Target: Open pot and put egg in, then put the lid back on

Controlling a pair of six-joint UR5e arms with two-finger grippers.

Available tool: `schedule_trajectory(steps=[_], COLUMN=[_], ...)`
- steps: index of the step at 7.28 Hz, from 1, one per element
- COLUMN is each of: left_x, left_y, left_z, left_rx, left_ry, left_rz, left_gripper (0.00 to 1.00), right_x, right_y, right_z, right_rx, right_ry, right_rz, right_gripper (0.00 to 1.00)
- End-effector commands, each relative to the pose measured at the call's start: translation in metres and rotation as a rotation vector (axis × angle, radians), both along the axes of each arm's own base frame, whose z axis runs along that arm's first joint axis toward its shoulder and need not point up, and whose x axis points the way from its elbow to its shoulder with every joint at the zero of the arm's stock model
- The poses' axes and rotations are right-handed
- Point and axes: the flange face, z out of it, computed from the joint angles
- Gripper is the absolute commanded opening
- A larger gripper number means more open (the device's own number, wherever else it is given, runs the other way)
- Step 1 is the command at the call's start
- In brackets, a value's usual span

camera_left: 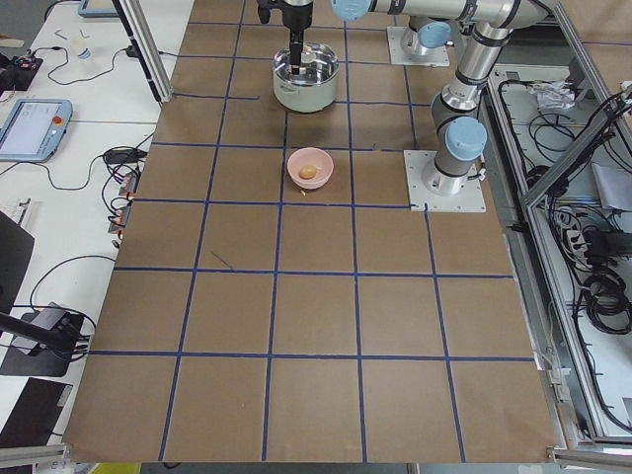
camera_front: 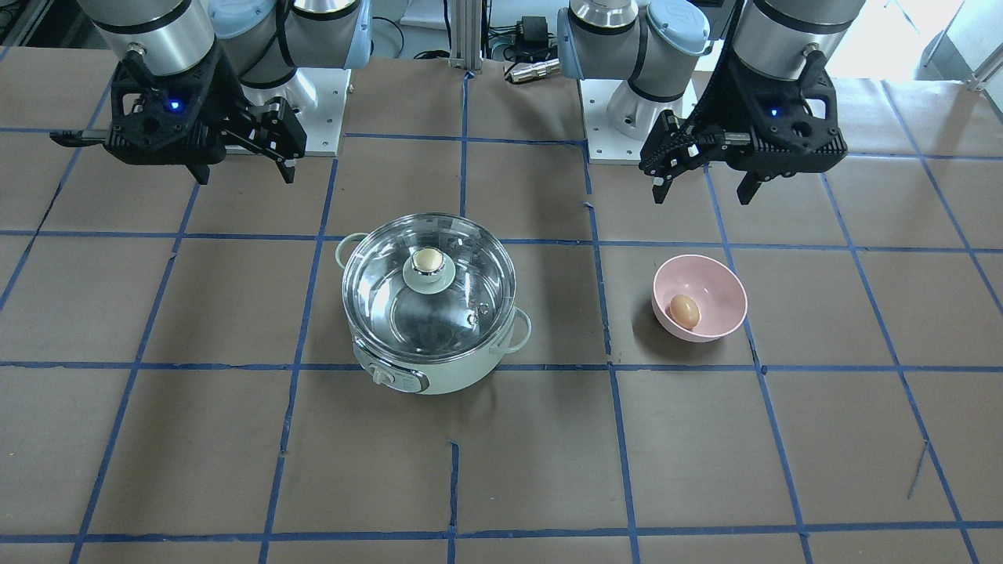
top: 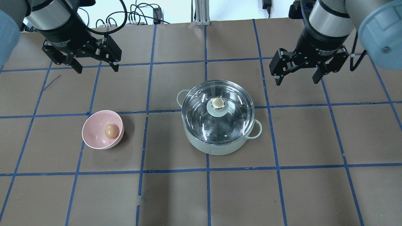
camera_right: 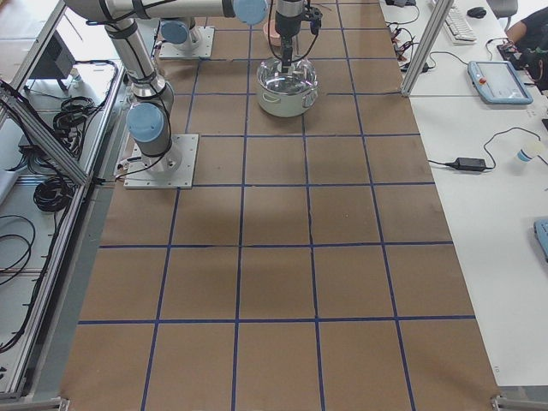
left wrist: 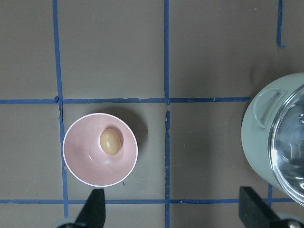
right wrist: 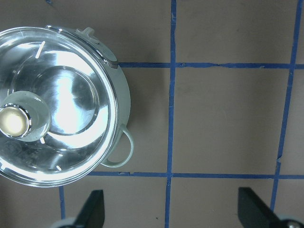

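The pot must be opened for the egg. So next my right gripper moves to the clear glass lid's gold-tan knob (camera_front: 428,263) (right wrist: 14,121) and closes there.
The mint-green pot (top: 216,146) stands mid-table with the clear glass lid (top: 232,117) on it, its gold-tan knob (top: 217,103) on top. The pot also shows in the front view (camera_front: 439,376) and the right wrist view (right wrist: 121,95). The brown egg (top: 110,131) lies in a pink bowl (top: 94,133), also in the left wrist view (left wrist: 109,141). My left gripper (top: 95,65) is open and empty, high above the table behind the bowl. My right gripper (top: 296,77) is open and empty, high behind and right of the pot.
The table is brown paper with a blue tape grid. The arm bases (camera_front: 619,133) and cables stand at the robot's side. Side tables with a pendant (camera_left: 35,128) and cables flank the table ends.
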Motion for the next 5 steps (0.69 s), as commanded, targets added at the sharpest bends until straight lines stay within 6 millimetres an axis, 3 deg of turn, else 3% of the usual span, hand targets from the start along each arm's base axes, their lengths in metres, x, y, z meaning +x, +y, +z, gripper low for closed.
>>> schedule_trajectory(steps=[1,3,5], left_x=[0.001,0.004,0.018], left_y=[0.0,-0.002,0.001], left_z=[0.001,-0.006,-0.044], left_rx=[-0.002,0.007,0.071], left_ry=[0.0,0.003,0.006], left_rz=[0.0,-0.005,0.024], left_gripper=[1.0,1.0,1.0], right_x=[0.0,0.0,0.011], right_y=[0.0,-0.001,-0.017], right_z=[0.0,0.002,0.001], right_rx=[0.0,-0.006,-0.076], right_ry=[0.003,0.0,0.001], right_rz=[0.005,-0.001,-0.065], right_gripper=[1.0,1.0,1.0])
